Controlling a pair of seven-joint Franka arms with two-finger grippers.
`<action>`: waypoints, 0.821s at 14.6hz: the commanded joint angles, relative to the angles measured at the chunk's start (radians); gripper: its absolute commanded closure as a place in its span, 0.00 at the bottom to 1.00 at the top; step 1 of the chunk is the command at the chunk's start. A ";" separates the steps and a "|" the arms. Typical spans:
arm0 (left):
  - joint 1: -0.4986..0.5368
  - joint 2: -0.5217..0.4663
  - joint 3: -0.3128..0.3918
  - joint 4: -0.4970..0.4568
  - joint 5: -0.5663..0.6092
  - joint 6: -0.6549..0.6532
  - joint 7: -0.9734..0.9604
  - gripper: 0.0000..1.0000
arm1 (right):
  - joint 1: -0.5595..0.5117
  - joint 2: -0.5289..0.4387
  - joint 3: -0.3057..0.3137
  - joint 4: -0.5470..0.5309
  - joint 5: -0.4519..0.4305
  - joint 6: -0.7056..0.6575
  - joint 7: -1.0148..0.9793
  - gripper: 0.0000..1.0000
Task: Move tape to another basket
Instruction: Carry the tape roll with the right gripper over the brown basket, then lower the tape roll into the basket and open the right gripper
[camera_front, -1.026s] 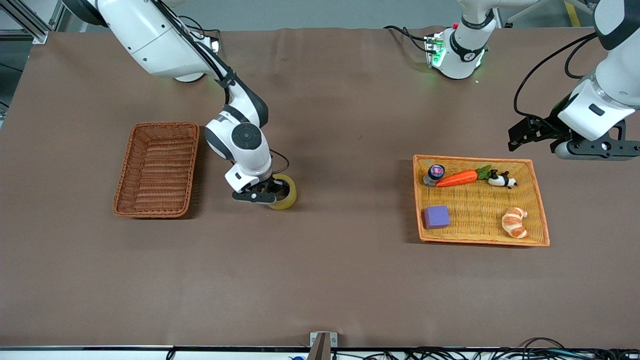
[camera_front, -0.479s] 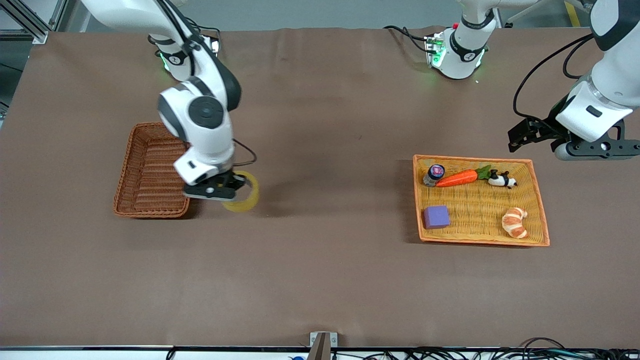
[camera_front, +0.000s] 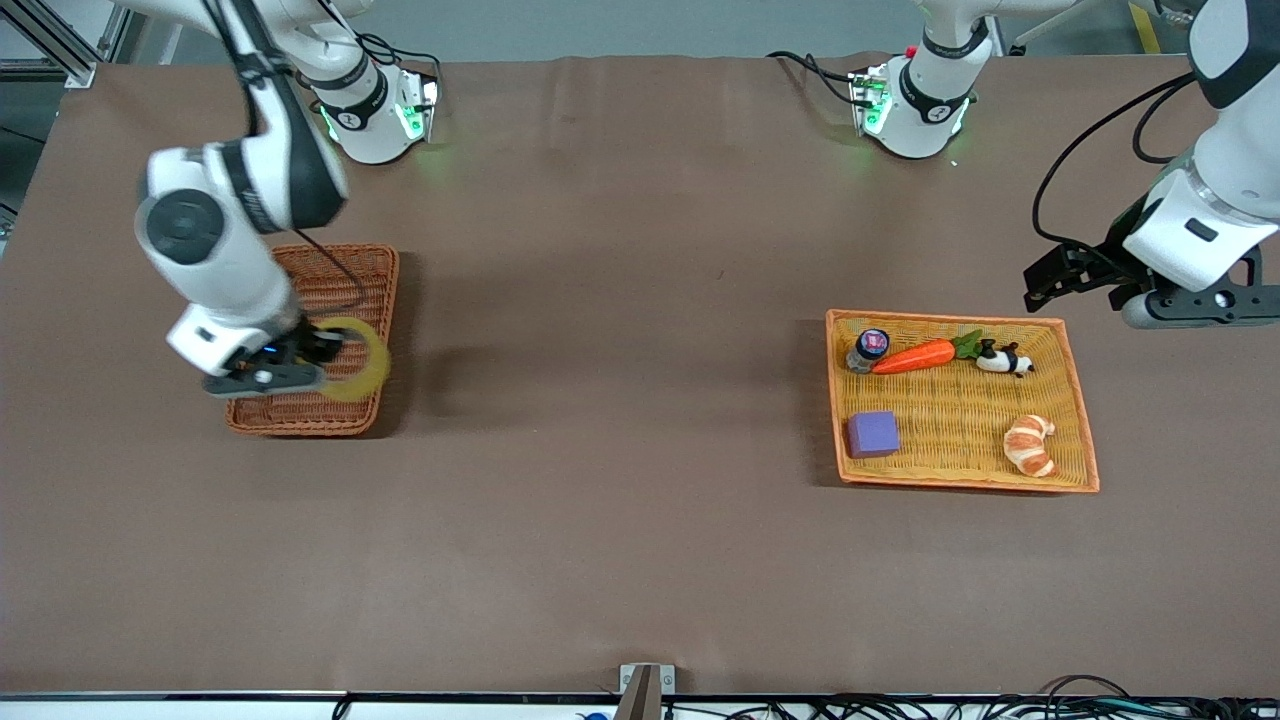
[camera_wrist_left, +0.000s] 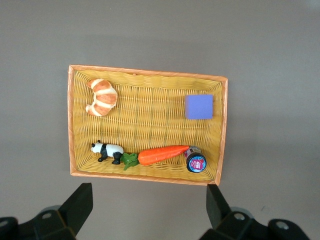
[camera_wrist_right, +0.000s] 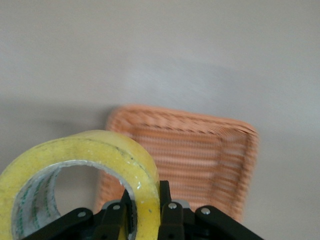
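Observation:
Next, my right hand sets the yellowish tape roll in the middle of the reddish-brown wicker basket (camera_front: 324, 342).
My right gripper (camera_front: 318, 352) is shut on the wall of the yellowish tape roll (camera_front: 362, 362) and holds it in the air over the reddish-brown wicker basket (camera_front: 335, 275), above the end of it nearer to the front camera. In the right wrist view the tape (camera_wrist_right: 107, 155) is pinched between the fingers (camera_wrist_right: 165, 202), with the basket (camera_wrist_right: 195, 155) below. My left gripper (camera_front: 1090, 278) is open and empty, waiting in the air at the left arm's end of the table, just off the orange-yellow tray (camera_front: 1060, 325).
The orange-yellow tray (camera_wrist_left: 145, 175) holds a purple block (camera_front: 873, 434), a croissant (camera_front: 1030, 445), a carrot (camera_front: 915, 356), a panda figure (camera_front: 1003, 358) and a small jar (camera_front: 867, 347). Brown table cloth lies between basket and tray.
My right gripper has carried the tape from the table's middle toward the right arm's end, now over the wicker basket. The left arm has barely moved.

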 joint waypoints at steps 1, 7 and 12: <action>0.002 0.043 0.000 0.071 0.017 -0.006 -0.016 0.00 | 0.005 -0.124 -0.111 -0.150 0.026 0.029 -0.150 1.00; 0.007 0.050 -0.002 0.065 0.020 -0.004 -0.001 0.00 | -0.001 -0.109 -0.168 -0.324 0.025 0.236 -0.184 1.00; 0.002 0.059 -0.002 0.066 0.021 -0.004 0.001 0.00 | -0.008 0.000 -0.176 -0.357 0.020 0.368 -0.187 0.99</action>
